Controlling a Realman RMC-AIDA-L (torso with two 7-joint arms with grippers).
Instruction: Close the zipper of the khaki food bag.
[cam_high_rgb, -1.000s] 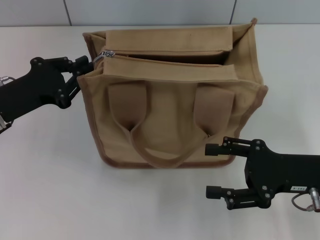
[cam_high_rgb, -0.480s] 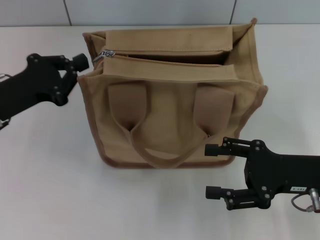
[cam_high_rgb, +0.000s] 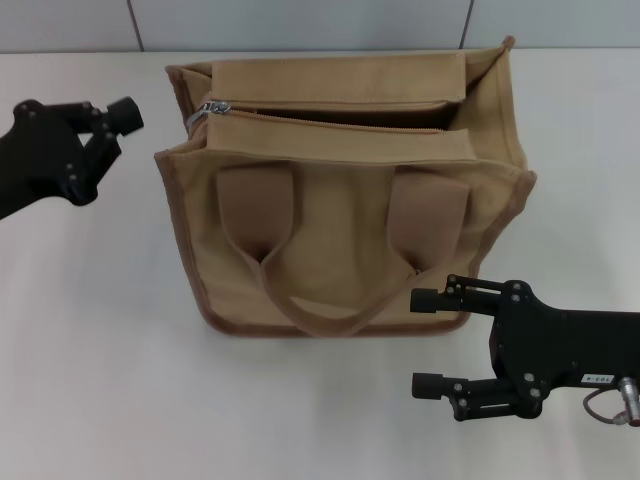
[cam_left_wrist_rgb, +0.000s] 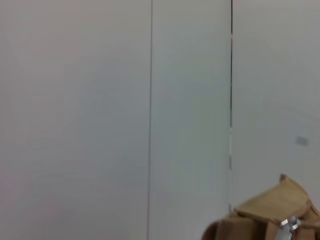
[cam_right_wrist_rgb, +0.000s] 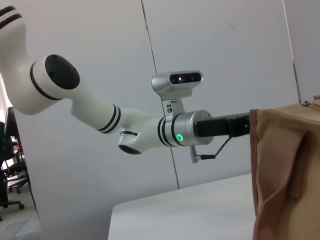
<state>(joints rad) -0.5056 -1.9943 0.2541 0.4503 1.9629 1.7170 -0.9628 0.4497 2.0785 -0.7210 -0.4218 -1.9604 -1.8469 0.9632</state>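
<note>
My left gripper is to hold out the zipper's tail taut, as it droops down the bag's side, before my right gripper takes the silver pull tab (cam_high_rgb: 215, 107).
The khaki food bag (cam_high_rgb: 340, 215) stands upright in the middle of the white table, one looped strap handle hanging down the front. The zipper (cam_high_rgb: 330, 120) runs along the top between two flaps, with a dark gap behind it. Its silver pull tab (cam_high_rgb: 208, 109) sits at the left end. My left gripper (cam_high_rgb: 112, 128) hovers left of the bag's top left corner, apart from it. My right gripper (cam_high_rgb: 427, 340) is open and empty at the bag's front right bottom corner. The left wrist view shows a bag corner (cam_left_wrist_rgb: 272, 212) and the pull tab (cam_left_wrist_rgb: 290, 223). The right wrist view shows the bag's side (cam_right_wrist_rgb: 285, 170).
The white table (cam_high_rgb: 100, 350) has bare surface in front of the bag and to its left. A grey panelled wall (cam_high_rgb: 300, 20) runs behind it. My white left arm (cam_right_wrist_rgb: 100, 110) shows in the right wrist view, reaching toward the bag.
My left gripper has drawn back to the left, from the bag's top left corner near the pull tab. The bag, zipper and right arm have not moved.
</note>
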